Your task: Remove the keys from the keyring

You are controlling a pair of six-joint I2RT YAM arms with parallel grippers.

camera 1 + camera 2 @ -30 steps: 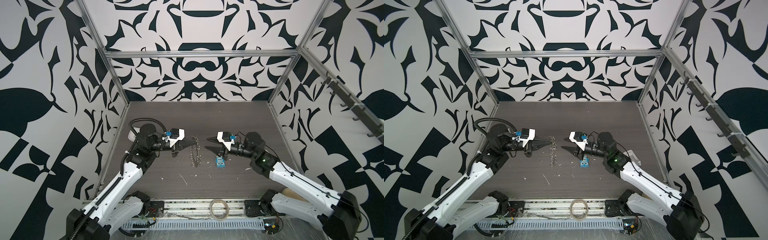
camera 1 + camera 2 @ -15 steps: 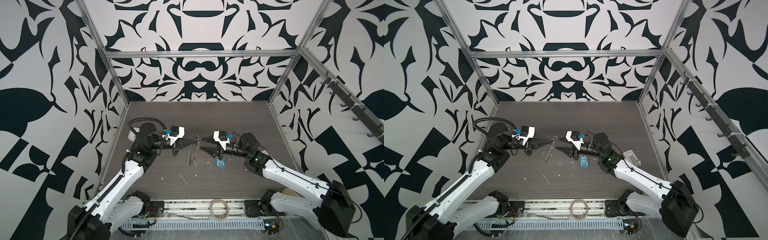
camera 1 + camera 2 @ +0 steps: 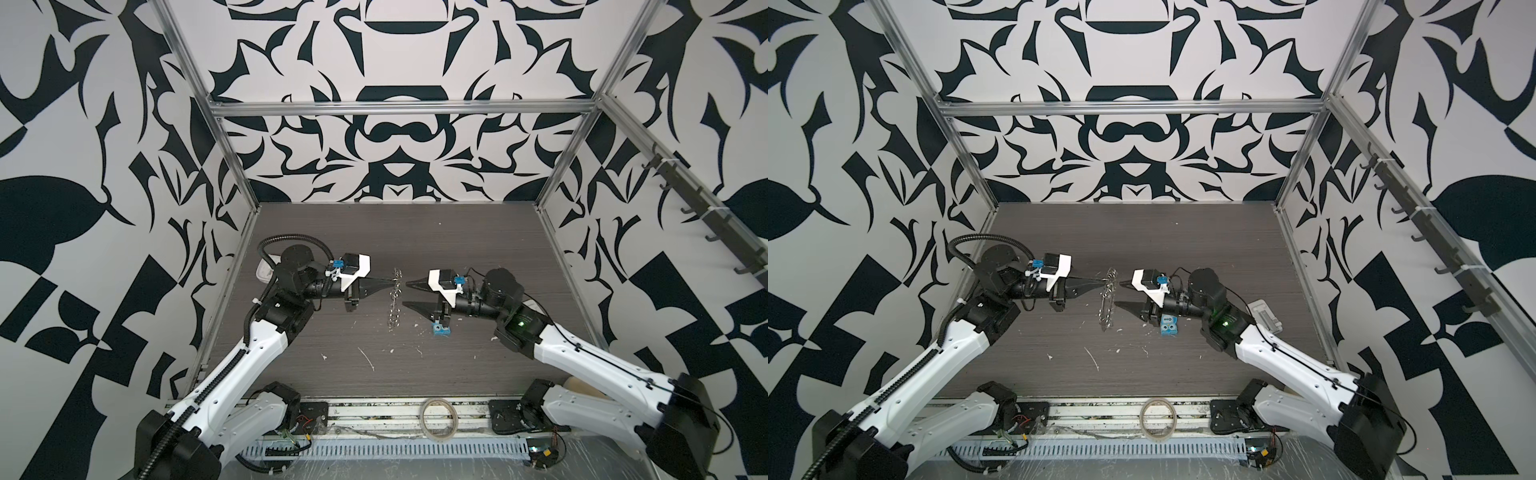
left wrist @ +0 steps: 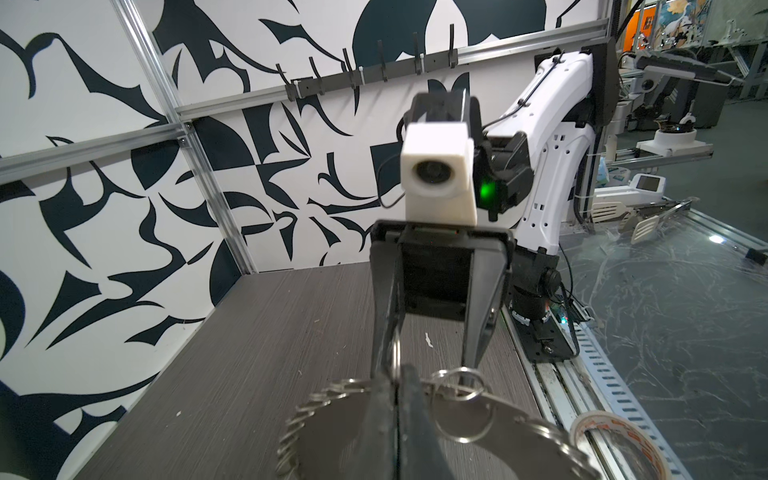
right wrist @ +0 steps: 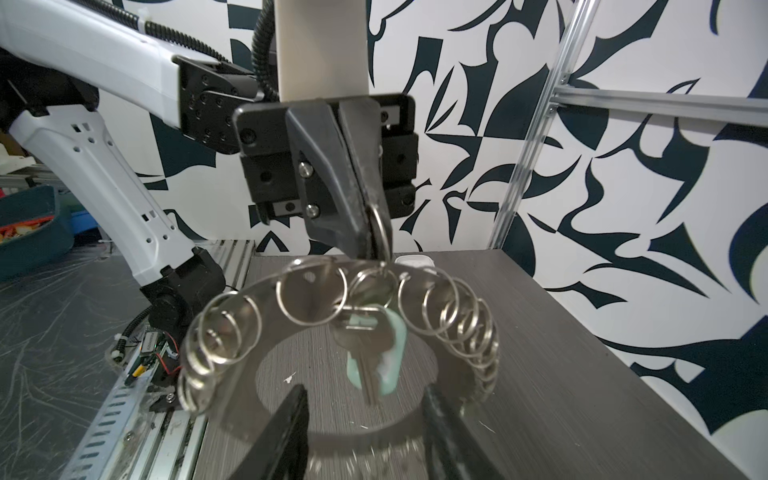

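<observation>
The small loop lies along my left gripper's fingers, so next my right gripper pinches the keyring's top rim (image 5: 374, 280) while my left gripper opens and retakes the loop.
The keyring (image 5: 266, 332), a flat grey metal disc fringed with small loops, hangs upright above the table. It shows edge-on in both top views (image 3: 393, 305) (image 3: 1106, 305). My left gripper (image 3: 392, 283) (image 4: 399, 374) (image 5: 376, 249) is shut on one small loop at its top rim. The keys (image 5: 395, 345), a silver key with a pale green tag, dangle across the centre hole. My right gripper (image 3: 405, 294) (image 3: 1118, 294) (image 5: 365, 390) faces the disc. It is open, its jaws standing either side of the hole's lower part, touching nothing.
A blue block with cartoon eyes (image 3: 440, 330) (image 3: 1169, 326) lies on the table under the right wrist. A beige tape roll (image 3: 436, 417) (image 4: 602, 436) sits on the front rail. A white item (image 3: 264, 272) lies far left, a grey one (image 3: 1264, 316) far right. White scraps dot the table.
My right gripper has moved left, up to the hanging keyring, and its jaws have spread wider. My left gripper has kept its hold in nearly the same place.
</observation>
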